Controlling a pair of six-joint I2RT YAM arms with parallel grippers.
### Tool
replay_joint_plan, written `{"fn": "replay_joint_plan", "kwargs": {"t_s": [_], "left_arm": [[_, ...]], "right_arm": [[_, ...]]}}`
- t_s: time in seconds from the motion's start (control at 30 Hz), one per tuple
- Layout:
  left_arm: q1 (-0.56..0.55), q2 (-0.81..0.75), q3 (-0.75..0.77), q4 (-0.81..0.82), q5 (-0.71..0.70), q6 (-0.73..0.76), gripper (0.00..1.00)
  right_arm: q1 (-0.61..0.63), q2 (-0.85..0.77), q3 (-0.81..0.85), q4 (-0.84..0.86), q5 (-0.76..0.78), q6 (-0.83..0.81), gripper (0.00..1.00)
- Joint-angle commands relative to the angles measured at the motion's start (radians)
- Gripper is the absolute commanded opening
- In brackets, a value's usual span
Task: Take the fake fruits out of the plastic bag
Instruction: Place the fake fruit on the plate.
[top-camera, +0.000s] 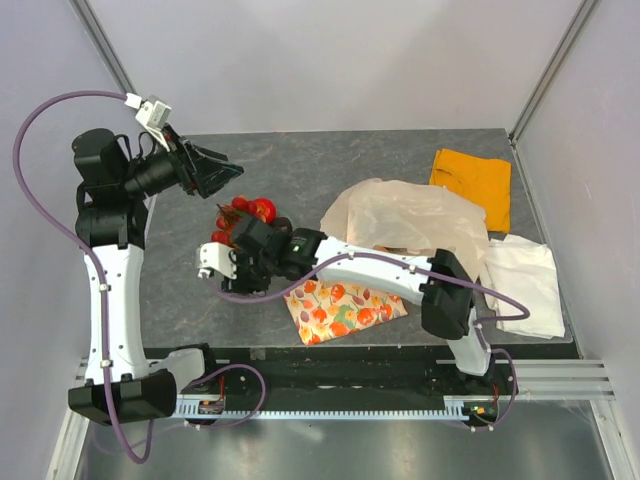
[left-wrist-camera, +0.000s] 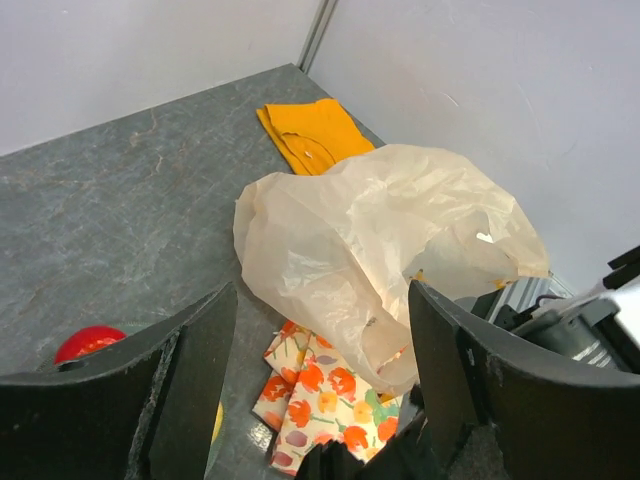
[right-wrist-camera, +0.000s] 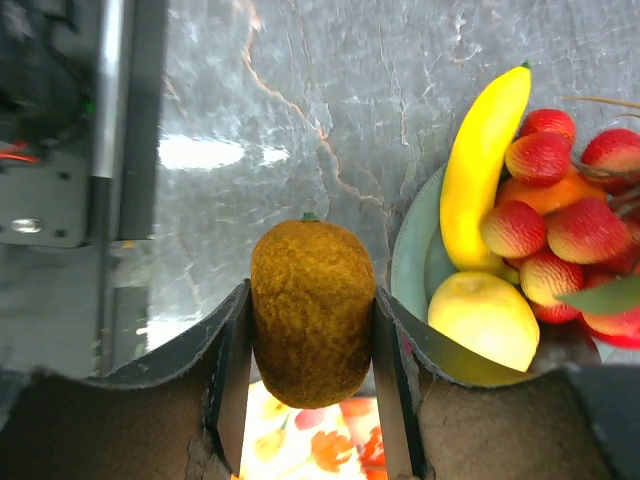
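My right gripper needs to release the brown fuzzy kiwi on the pale green plate's rim (top-camera: 253, 263) (right-wrist-camera: 420, 299), up against the yellow lemon.
My right gripper (right-wrist-camera: 312, 292) is shut on a brown fuzzy kiwi-like fruit (right-wrist-camera: 312, 335), held above the table just in front of a pale green plate (right-wrist-camera: 408, 260). The plate holds a yellow banana (right-wrist-camera: 485, 165), a yellow lemon (right-wrist-camera: 485, 315), red lychee-like fruits (right-wrist-camera: 560, 225) and an orange (right-wrist-camera: 545, 195). In the top view this gripper (top-camera: 240, 262) is beside the fruit pile (top-camera: 250, 212). The plastic bag (top-camera: 410, 215) lies crumpled to the right; it also shows in the left wrist view (left-wrist-camera: 380, 240). My left gripper (left-wrist-camera: 322, 330) is open and empty, raised at the far left (top-camera: 215, 170).
A fruit-patterned cloth (top-camera: 345, 310) lies under the right arm near the front edge. An orange cloth (top-camera: 473, 182) is at the back right. A folded white cloth (top-camera: 520, 280) is at the right edge. A red fruit (left-wrist-camera: 88, 341) shows low in the left wrist view.
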Motion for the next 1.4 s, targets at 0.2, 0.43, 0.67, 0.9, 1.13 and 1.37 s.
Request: {"fn": "replay_joint_plan", "kwargs": {"t_s": [0.2, 0.43, 0.67, 0.9, 1.13, 1.37], "left_arm": [[0.030, -0.094, -0.005, 0.028, 0.016, -0.037, 0.76], [0.034, -0.108, -0.028, 0.028, 0.019, -0.044, 0.76], [0.034, -0.088, -0.016, 0.045, 0.023, -0.061, 0.76], [0.037, -0.074, -0.016, 0.059, 0.026, -0.074, 0.75], [0.035, -0.073, -0.016, 0.060, 0.031, -0.077, 0.75], [0.035, -0.074, -0.021, 0.063, 0.034, -0.081, 0.75]], "right_arm": [[-0.008, 0.162, 0.060, 0.109, 0.331, -0.081, 0.40], [-0.008, 0.212, 0.072, 0.134, 0.356, -0.096, 0.41], [-0.007, 0.234, 0.075, 0.150, 0.379, -0.111, 0.45], [-0.008, 0.251, 0.057, 0.155, 0.397, -0.156, 0.48], [-0.008, 0.261, 0.049, 0.164, 0.406, -0.165, 0.57], [-0.007, 0.263, 0.046, 0.166, 0.429, -0.160, 0.70]]}}
